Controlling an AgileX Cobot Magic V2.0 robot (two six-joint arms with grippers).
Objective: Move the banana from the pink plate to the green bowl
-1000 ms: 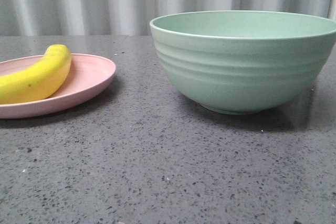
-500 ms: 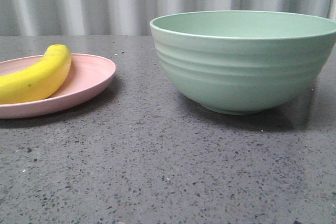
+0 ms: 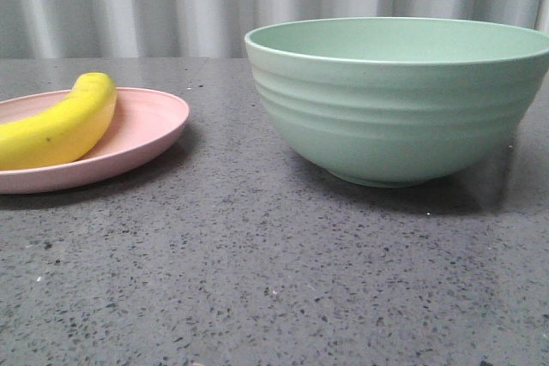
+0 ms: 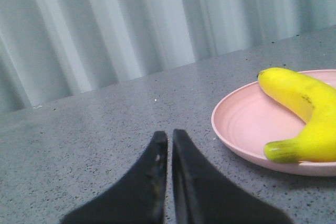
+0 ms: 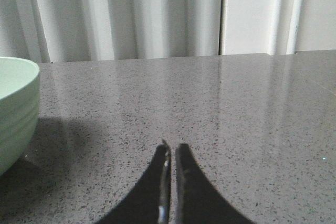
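Observation:
My left gripper will grip the middle of the yellow banana (image 3: 57, 133) (image 4: 317, 112), so that both banana ends stay free above the pink plate.
The yellow banana (image 3: 60, 124) lies on the pink plate (image 3: 150, 126) at the left of the front view. It also shows in the left wrist view (image 4: 304, 114), on the plate (image 4: 247, 124), with its greenish stem end toward the camera. The green bowl (image 3: 399, 96) stands at the right and is empty as far as I can see; its side shows in the right wrist view (image 5: 16, 108). My left gripper (image 4: 169, 135) is shut and empty, low over the table beside the plate. My right gripper (image 5: 172, 146) is shut and empty, beside the bowl. Neither gripper shows in the front view.
The grey speckled table (image 3: 257, 280) runs under everything. A pale corrugated wall (image 3: 171, 2) stands behind the table.

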